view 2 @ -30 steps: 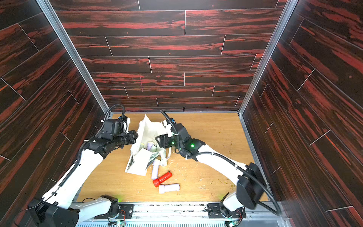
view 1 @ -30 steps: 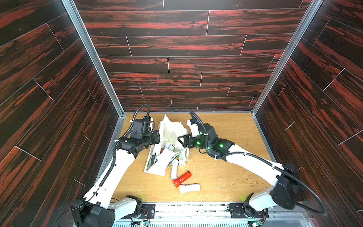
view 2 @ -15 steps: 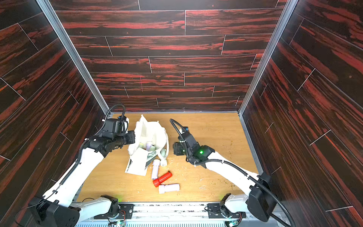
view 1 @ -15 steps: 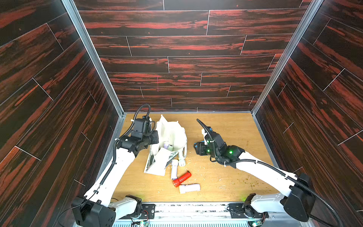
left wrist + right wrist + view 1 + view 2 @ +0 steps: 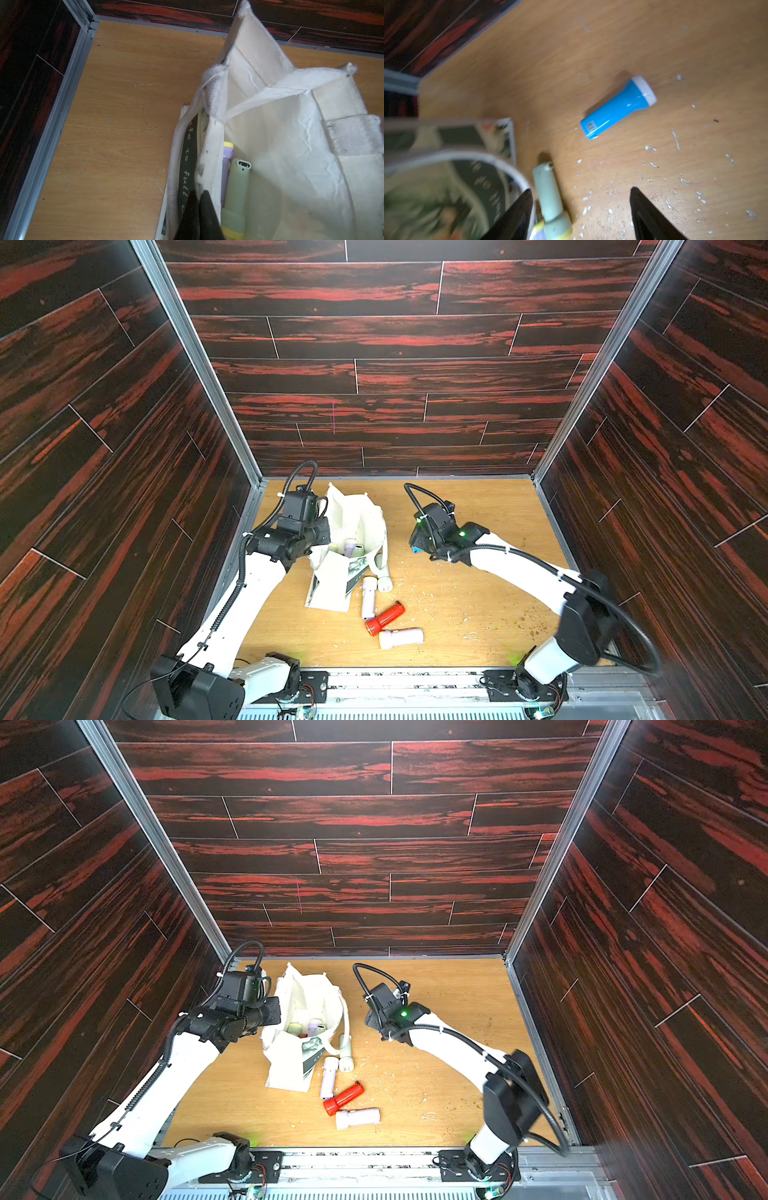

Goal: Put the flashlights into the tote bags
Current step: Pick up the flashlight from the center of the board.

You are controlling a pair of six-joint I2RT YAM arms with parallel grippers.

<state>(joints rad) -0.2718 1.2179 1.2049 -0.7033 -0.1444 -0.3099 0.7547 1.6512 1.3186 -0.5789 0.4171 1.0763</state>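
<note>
The blue flashlight is next for my right gripper, which should go to it and close on its body's narrow end (image 5: 417, 548) (image 5: 600, 120), away from the flashlight's white head.
The off-white tote bag (image 5: 356, 517) (image 5: 309, 992) stands open at the back left, printed side (image 5: 188, 166) outward. My left gripper (image 5: 199, 194) (image 5: 326, 531) is shut on its near rim. Inside lie a pale green flashlight (image 5: 236, 187) and a lilac one (image 5: 227, 164). My right gripper (image 5: 581, 189) (image 5: 417, 542) hovers open and empty to the right of the bag, over the table. A blue flashlight (image 5: 617, 108) lies on the wood beyond its fingertips. A pale green flashlight (image 5: 548, 193) (image 5: 383, 572) rests by the bag's handle. A lilac (image 5: 368, 597), a red (image 5: 384, 617) and another pale flashlight (image 5: 401, 638) lie in front.
White crumbs (image 5: 652, 148) are scattered over the wooden table (image 5: 478, 614). Dark wood-patterned walls with metal rails (image 5: 544, 506) close in the back and both sides. The bag's loop handle (image 5: 500, 161) droops onto the table next to the pale green flashlight.
My right gripper has drawn away from the bag's mouth to the right and opened wider. The left gripper has kept its hold on the bag's rim.
</note>
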